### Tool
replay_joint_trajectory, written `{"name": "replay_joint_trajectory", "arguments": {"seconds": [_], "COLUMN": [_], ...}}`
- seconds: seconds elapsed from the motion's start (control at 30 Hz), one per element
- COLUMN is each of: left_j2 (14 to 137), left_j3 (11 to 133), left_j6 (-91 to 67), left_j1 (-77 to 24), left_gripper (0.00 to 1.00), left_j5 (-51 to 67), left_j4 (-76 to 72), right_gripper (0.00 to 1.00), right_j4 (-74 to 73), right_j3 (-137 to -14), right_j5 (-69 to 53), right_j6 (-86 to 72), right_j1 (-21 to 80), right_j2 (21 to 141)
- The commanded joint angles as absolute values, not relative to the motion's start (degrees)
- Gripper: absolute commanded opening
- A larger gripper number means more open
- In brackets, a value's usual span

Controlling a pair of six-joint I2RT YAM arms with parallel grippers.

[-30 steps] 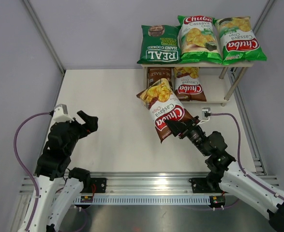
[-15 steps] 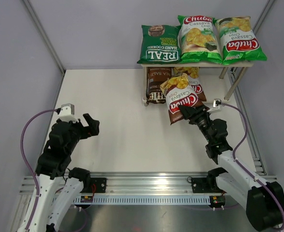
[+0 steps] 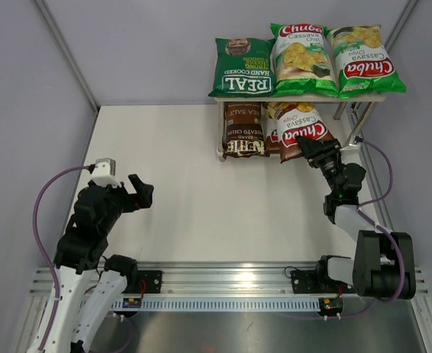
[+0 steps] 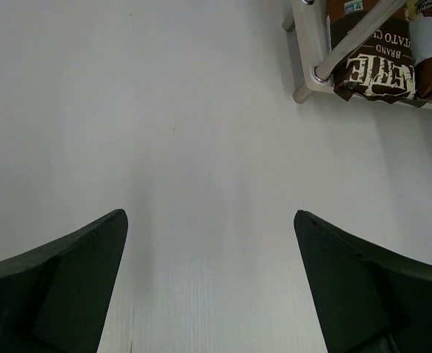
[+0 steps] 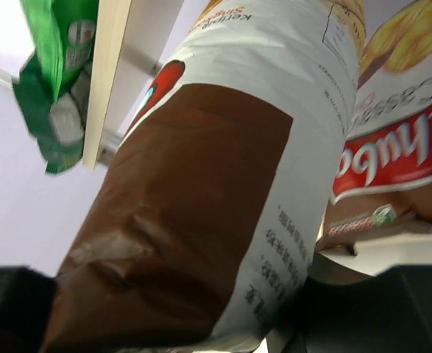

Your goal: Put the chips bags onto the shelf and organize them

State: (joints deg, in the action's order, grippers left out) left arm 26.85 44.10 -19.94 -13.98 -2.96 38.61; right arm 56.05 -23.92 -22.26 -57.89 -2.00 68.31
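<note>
The robot's right gripper needs to release its brown-red Chuba bag on the lower level's empty end (image 3: pixel 328 132) next to the shelf leg.
The shelf (image 3: pixel 363 98) stands at the back right. Its top tier holds the dark green REAL bag (image 3: pixel 242 68) and two light green Chuba bags (image 3: pixel 302 50) (image 3: pixel 363 61). On the lower tier lie the dark brown Kettle bag (image 3: pixel 245 129) and a brown-red Chuba bag (image 3: pixel 274 137), mostly hidden. My right gripper (image 3: pixel 315 151) is shut on the second brown-red Chuba bag (image 3: pixel 302 131), holding it over the lower tier's right part; its back fills the right wrist view (image 5: pixel 201 213). My left gripper (image 3: pixel 136 190) is open and empty at the near left.
The Kettle bag (image 4: pixel 374 62) and a shelf leg (image 4: pixel 326 70) show at the top right of the left wrist view. Grey walls enclose the white table (image 3: pixel 171 169). A metal rail (image 3: pixel 223 283) runs along the near edge.
My right arm has carried the brown-red Chuba bag from mid-table back and right to the lower tier's right side. The Kettle bag is now uncovered. The left arm has barely moved.
</note>
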Motion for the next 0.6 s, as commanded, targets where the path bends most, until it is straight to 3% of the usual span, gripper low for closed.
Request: {"name": "replay_joint_trajectory", "arguments": {"seconds": [0.0,0.17,0.57], "left_j2": [25.93,25.93,25.49], "left_j3": [43.95,43.77,43.51], "left_j6": [-18.72,-18.54,-18.37], "left_j1": [-13.97,-13.97,-14.06], "left_gripper": [0.99,0.99,0.99], "left_j5": [-0.97,-0.44,1.32], "left_j4": [35.86,35.77,35.51], "right_gripper": [0.17,0.18,0.18], "right_j4": [71.00,71.38,67.53], "right_j3": [-28.56,-34.17,-38.40], "right_j5": [-27.15,-29.79,-28.57], "right_j6": [-62.13,-62.49,-49.85], "right_j1": [-6.67,-13.17,-16.61], "right_j2": [73.54,78.31,85.61]}}
